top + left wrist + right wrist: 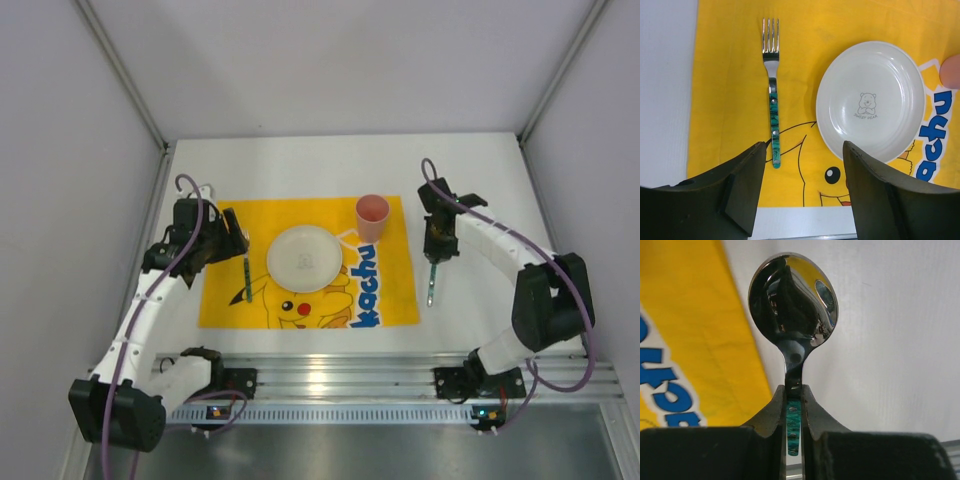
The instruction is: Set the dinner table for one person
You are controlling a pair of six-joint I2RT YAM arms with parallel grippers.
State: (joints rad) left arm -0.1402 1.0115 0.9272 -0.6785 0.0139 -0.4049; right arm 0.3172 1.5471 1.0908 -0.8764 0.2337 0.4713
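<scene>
My right gripper has the green-handled spoon. Next, I put it down with that gripper on the yellow mat [378, 281] [675, 366] along the blue letters near the pink cup.
The dinner table [300, 160] is a white top carrying a yellow Pikachu mat [225, 310]. On the mat sit a white plate [304, 258], a pink cup [372, 215] and, left of the plate, a green-handled fork [247, 278]. My left gripper [230, 236] stands open above the mat, nothing between its fingers; in the left wrist view the left gripper [804, 150] has the fork [772, 100] ahead to its left and the plate [870, 100] ahead to its right. My right gripper [434, 254] is shut on a green-handled spoon [793, 300], over bare table just right of the mat. I cannot tell whether the spoon touches the table.
A ribbed aluminium rail [340, 375] runs along the near edge, between the two arm bases. Grey walls close in the table on the left, right and far sides. The mat's right edge [747, 365] lies close beside the spoon.
</scene>
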